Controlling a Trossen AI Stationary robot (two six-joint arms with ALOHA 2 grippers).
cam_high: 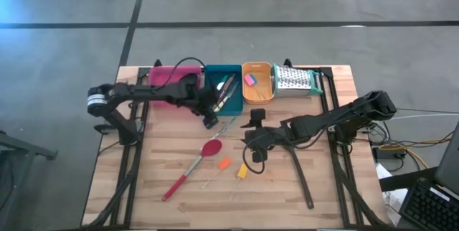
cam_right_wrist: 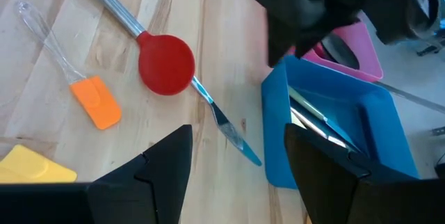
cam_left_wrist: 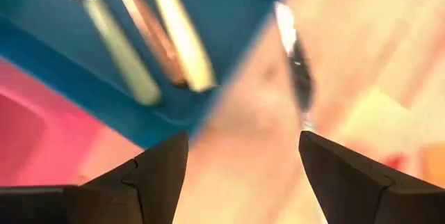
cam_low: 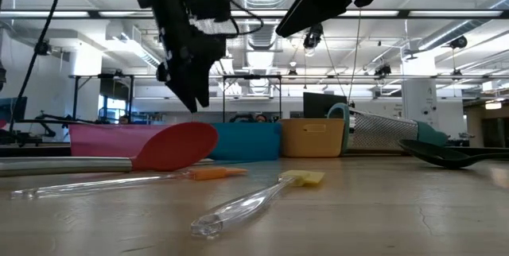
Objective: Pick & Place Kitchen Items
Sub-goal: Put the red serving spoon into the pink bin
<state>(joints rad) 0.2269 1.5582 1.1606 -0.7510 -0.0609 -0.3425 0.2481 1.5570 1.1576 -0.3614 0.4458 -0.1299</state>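
Observation:
The red spoon is next for my left gripper, which should go to it and close on the spoon's silver middle (cam_high: 188, 173), just beside the red handle.
My left gripper (cam_high: 210, 120) is open and empty, above the table at the near edge of the teal tray (cam_high: 224, 87), which holds several thin utensils (cam_left_wrist: 167, 36). A thin metal-bladed utensil (cam_right_wrist: 229, 130) lies on the table just beyond the gripper. My right gripper (cam_high: 252, 143) is open and empty, above the table right of the red spoon (cam_high: 192, 166). The spoon's head (cam_right_wrist: 165, 64), an orange spatula (cam_right_wrist: 97, 102) and a yellow spatula (cam_right_wrist: 35, 165) lie flat on the wood. A small pink piece (cam_high: 249, 79) lies in the orange tray (cam_high: 257, 91).
A pink tray (cam_high: 168, 77) stands left of the teal one, and a metal grater (cam_high: 295, 79) lies right of the orange tray. A long black utensil (cam_high: 301, 181) lies under my right arm. The table's near left part has the red spoon's handle on it.

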